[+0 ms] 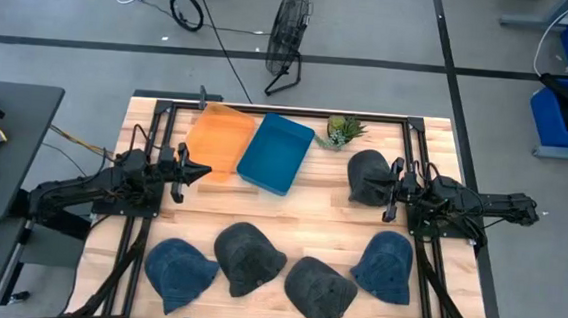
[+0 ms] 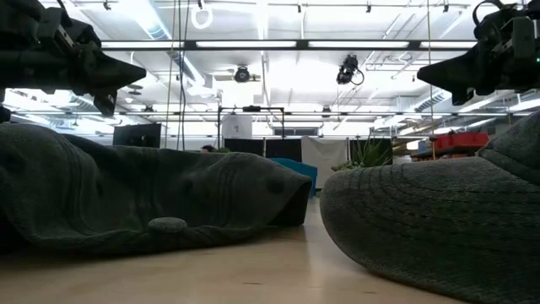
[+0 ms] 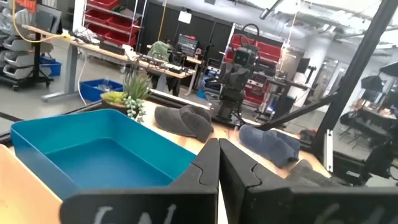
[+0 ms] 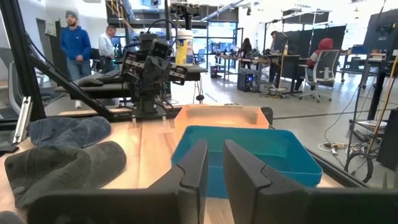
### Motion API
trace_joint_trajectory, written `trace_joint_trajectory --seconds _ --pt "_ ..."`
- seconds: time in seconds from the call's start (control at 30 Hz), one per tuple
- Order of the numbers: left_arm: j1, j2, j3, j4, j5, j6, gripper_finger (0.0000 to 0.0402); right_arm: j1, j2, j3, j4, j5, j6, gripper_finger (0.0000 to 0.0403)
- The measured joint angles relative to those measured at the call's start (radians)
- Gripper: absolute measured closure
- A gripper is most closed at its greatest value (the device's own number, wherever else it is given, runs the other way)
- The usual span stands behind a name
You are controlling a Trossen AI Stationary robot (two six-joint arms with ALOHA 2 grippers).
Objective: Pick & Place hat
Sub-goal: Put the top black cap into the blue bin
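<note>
My right gripper will grasp the far dark grey hat near the plant (image 1: 367,172) where its crown meets its brim.
Five hats lie flat on the wooden table. One dark grey hat (image 1: 366,175) lies toward the right, far side. Along the near edge lie a blue hat (image 1: 178,270), two dark grey hats (image 1: 247,258) (image 1: 320,290) and another blue hat (image 1: 387,266). My left gripper (image 1: 203,170) (image 3: 219,163) hovers shut beside the orange tray, pointing right. My right gripper (image 1: 384,191) (image 4: 216,165) hovers at the near right side of the far dark grey hat and points left. A narrow gap shows between its fingers. In the low view both grippers (image 2: 126,72) (image 2: 432,74) hang well above the table.
An orange tray (image 1: 220,140) and a blue tray (image 1: 276,153) sit side by side at the far middle of the table. A small plant (image 1: 344,130) stands at the far edge. Bare wood lies between the two grippers. A floor fan (image 1: 287,39) stands beyond the table. People stand in the room behind.
</note>
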Motion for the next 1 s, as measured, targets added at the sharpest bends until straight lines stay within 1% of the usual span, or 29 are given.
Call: trace_joint_trajectory --seconds 0.1,0.23,0.4,0.43,0.53,0.63,0.7,0.77,0.9,1.0 --pt "0.0 0.0 0.0 0.0 0.0 -0.01 0.0383 0.0 0.0 0.0 0.0 0.001 0.041 0.0347" --pt "0.0 0.0 0.0 0.021 -0.018 0.018 0.0338 0.0 0.0 0.0 -0.002 -0.013 0.017 0.0347" --pt "0.0 0.0 0.0 0.072 -0.114 0.071 0.0279 0.0 0.0 0.0 -0.003 -0.028 -0.007 0.0347" --pt "0.0 0.0 0.0 0.083 -0.129 0.085 0.0269 0.0 0.0 0.0 0.001 -0.025 -0.041 0.0347" --pt "0.001 0.003 0.018 0.072 -0.203 0.1 0.0246 -0.001 0.0 0.0 0.041 0.022 -0.183 0.0347" --pt "0.001 0.011 0.065 0.084 -0.307 0.105 0.0234 -0.001 0.0 0.0 0.06 0.092 -0.22 0.0343" --pt "0.001 0.032 0.096 0.08 -0.382 0.112 0.0233 -0.005 0.0 0.0 0.05 0.145 -0.219 0.0331" --pt "0.002 0.061 0.131 0.075 -0.426 0.128 0.0233 -0.015 0.0 0.0 0.039 0.182 -0.215 0.0313" --pt "0.001 0.146 0.2 0.077 -0.428 0.2 0.0232 -0.045 0.0 0.014 0.017 0.289 -0.264 0.0263" --pt "0.002 0.23 0.251 0.078 -0.428 0.217 0.0232 -0.07 0.001 0.068 -0.067 0.333 -0.29 0.0226"
